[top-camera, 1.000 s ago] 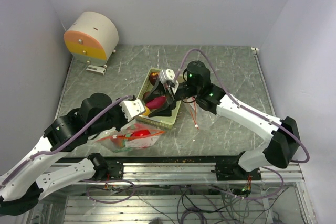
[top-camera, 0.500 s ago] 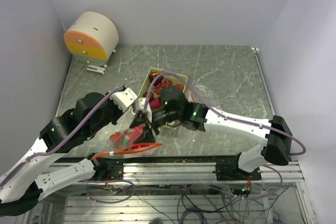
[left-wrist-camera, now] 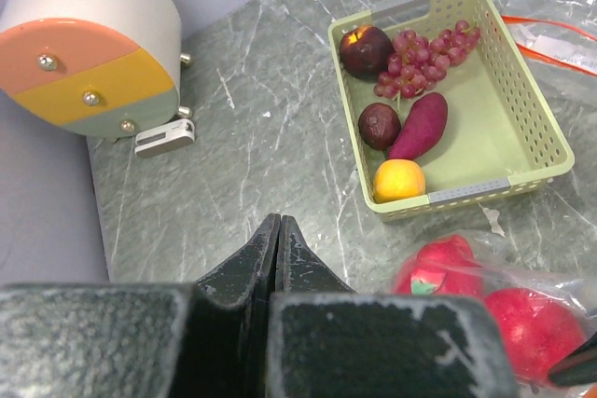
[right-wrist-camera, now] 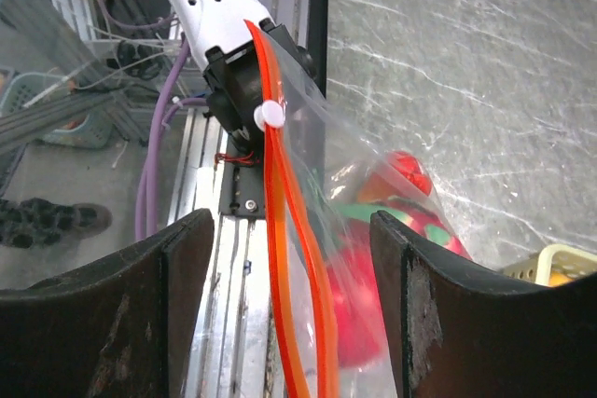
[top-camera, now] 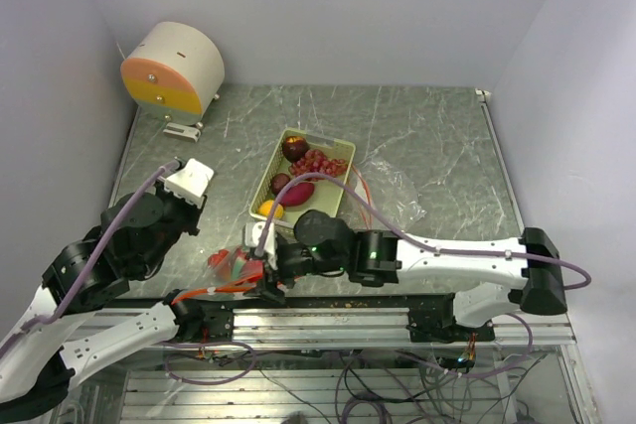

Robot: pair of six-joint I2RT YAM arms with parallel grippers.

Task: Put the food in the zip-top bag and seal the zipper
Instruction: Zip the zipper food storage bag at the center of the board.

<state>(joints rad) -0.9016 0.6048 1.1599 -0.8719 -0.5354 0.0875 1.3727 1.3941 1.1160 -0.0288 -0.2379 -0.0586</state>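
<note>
I should close my right gripper on the orange zipper's open part (top-camera: 240, 287) (right-wrist-camera: 287, 216) of the zip-top bag, just beside the white slider, to pinch both halves of the zipper together.
The zip-top bag (top-camera: 231, 267) lies at the table's near edge, with a pink-red dragon fruit (left-wrist-camera: 437, 266) and a red apple (left-wrist-camera: 534, 320) inside. My right gripper (right-wrist-camera: 294, 267) is open, its fingers (right-wrist-camera: 177, 309) either side of the bag's orange zipper strip (right-wrist-camera: 284, 258). The white slider (right-wrist-camera: 270, 116) sits farther along the strip. The pale green tray (top-camera: 339, 192) still holds an orange (left-wrist-camera: 398, 179), a purple sweet potato (left-wrist-camera: 420, 125), grapes (left-wrist-camera: 424, 48) and two dark round fruits (left-wrist-camera: 366, 48). My left gripper (left-wrist-camera: 277, 223) is shut on nothing, up and left of the bag.
A round white, orange and yellow box (top-camera: 174, 69) stands at the back left. A second clear bag (top-camera: 396, 188) lies right of the tray. The metal frame rail (top-camera: 328, 323) runs just in front of the bag at the near edge.
My right arm has swung from over the tray down to the bag at the near edge. My left arm has pulled back to the left, away from the bag.
</note>
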